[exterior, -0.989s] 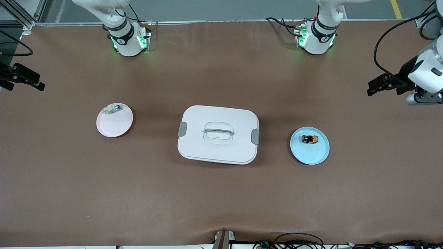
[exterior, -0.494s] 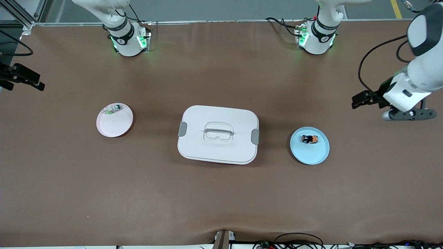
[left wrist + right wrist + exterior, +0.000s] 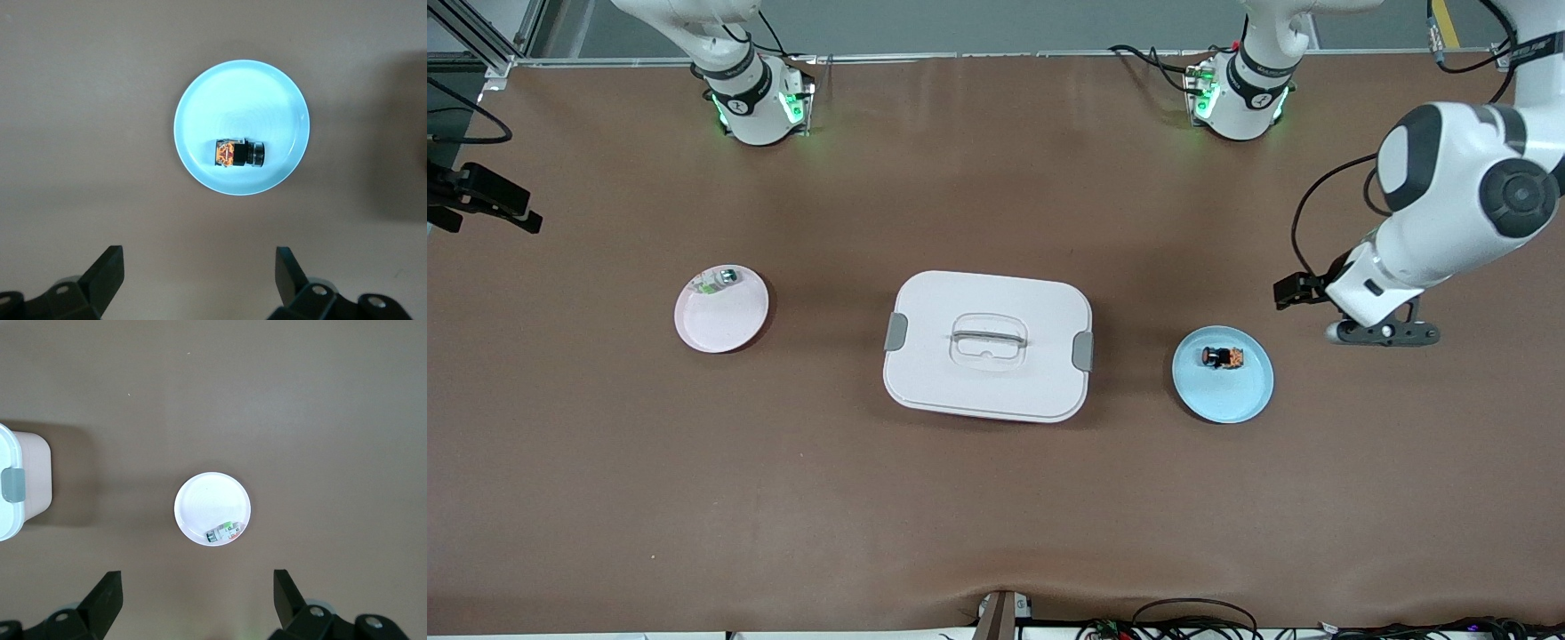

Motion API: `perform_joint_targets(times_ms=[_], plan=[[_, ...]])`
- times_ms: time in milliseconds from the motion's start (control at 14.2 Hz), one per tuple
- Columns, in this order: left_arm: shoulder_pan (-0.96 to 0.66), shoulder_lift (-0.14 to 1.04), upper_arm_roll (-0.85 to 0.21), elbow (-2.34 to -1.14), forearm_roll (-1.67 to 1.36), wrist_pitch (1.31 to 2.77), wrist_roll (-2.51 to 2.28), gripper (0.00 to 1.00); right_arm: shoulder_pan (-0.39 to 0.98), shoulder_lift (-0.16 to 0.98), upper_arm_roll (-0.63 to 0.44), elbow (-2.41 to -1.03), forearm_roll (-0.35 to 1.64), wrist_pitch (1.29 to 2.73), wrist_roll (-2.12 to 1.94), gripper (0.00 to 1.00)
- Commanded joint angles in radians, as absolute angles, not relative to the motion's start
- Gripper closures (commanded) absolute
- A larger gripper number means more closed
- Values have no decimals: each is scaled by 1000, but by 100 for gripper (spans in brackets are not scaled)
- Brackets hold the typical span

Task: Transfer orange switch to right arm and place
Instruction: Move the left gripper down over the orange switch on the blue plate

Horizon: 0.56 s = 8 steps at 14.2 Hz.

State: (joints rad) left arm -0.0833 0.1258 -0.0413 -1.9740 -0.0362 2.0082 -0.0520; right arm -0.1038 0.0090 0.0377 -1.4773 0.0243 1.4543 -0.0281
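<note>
My left gripper should close next along the length of the orange switch on the light blue plate, by its orange end and its black end (image 3: 1223, 357) (image 3: 240, 153).
The orange switch (image 3: 1223, 357) lies on its side on a light blue plate (image 3: 1227, 404) toward the left arm's end of the table. In the left wrist view the switch (image 3: 239, 153) sits on the plate (image 3: 200, 113) ahead of the fingers. My left gripper (image 3: 1383, 333) is open and empty, up over bare table beside the plate, between it and the table's end; its fingers stand wide apart (image 3: 198, 257). My right gripper (image 3: 197, 607) is open and empty, high over the right arm's end of the table. Only a black part of its wrist (image 3: 480, 200) shows in the front view.
A white lidded box (image 3: 987, 347) with grey latches stands mid-table; its corner shows in the right wrist view (image 3: 20, 487). A pale pink plate (image 3: 725, 324) toward the right arm's end holds a small green-and-clear part (image 3: 719, 280), also in the right wrist view (image 3: 223, 533).
My left arm has swung in from the table's end toward the blue plate, its gripper staying open. The right arm, the switch and the plates have not moved.
</note>
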Motion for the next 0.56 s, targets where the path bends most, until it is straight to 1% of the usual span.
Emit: perform_joint_targets(times_ms=[0,494], plan=[[-84,165,-49,-1993,-78,2060,-29,0,-104,-6,38,-1486,17,1454,-26,0],[-86,279,-60,-1987,-141,2154,-28,0,-104,-6,38,-1486,17,1456,-26,0]])
